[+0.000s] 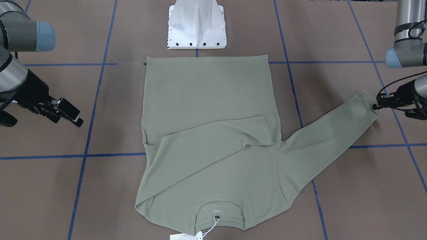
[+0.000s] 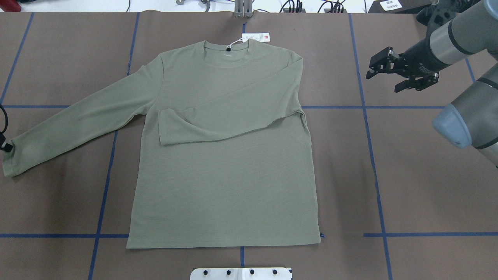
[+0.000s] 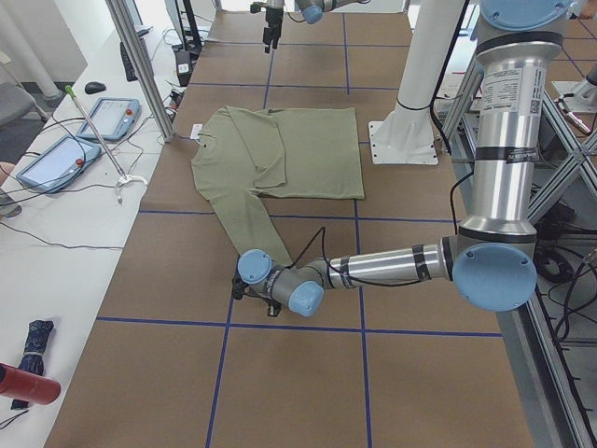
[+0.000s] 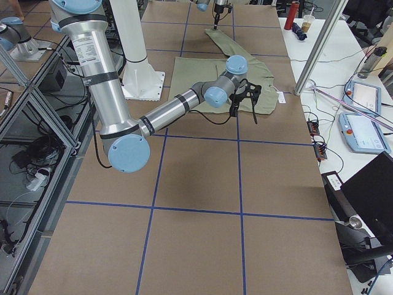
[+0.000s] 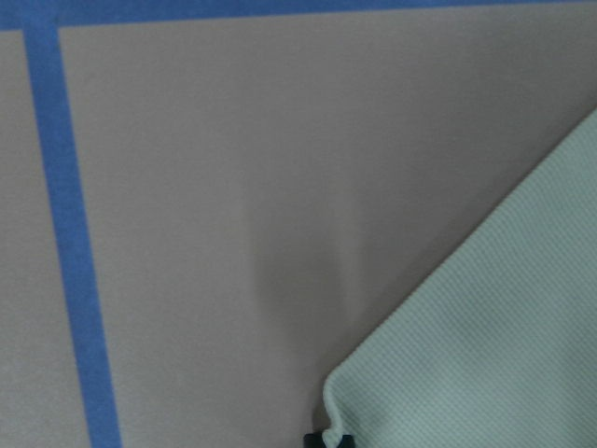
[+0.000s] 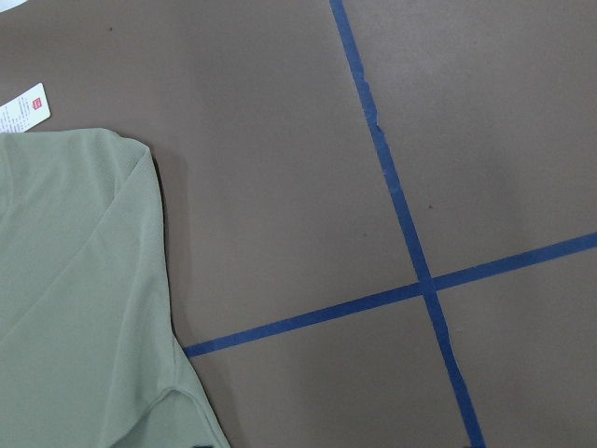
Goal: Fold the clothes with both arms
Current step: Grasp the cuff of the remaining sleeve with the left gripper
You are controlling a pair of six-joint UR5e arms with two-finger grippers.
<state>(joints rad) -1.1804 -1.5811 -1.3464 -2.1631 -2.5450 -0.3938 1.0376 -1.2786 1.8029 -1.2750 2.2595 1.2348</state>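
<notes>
I am going to release the cuff of the outstretched sleeve with my left gripper at the shirt's opposite side edge (image 1: 147,114), just hemward of the folded sleeve.
The olive-green shirt (image 2: 225,175) lies flat on the brown table, neck away from the robot and the white hang tag (image 2: 255,37) beside the collar. One sleeve (image 2: 229,120) is folded across the chest. The other sleeve (image 2: 78,120) stretches out to the cuff (image 2: 11,165). My left gripper (image 1: 375,106) is low at that cuff (image 1: 365,100). In the left wrist view a black fingertip (image 5: 326,437) pinches the cuff's corner (image 5: 485,336). My right gripper (image 2: 383,79) is open and empty above bare table, well to the side of the shirt's shoulder; it also shows in the front view (image 1: 71,115).
The white base pedestal (image 1: 196,26) stands just behind the shirt's hem. Blue tape lines (image 2: 373,155) grid the table. A side bench with tablets (image 3: 56,159) and cables runs along the table's edge on the collar side, with an aluminium post (image 3: 140,65).
</notes>
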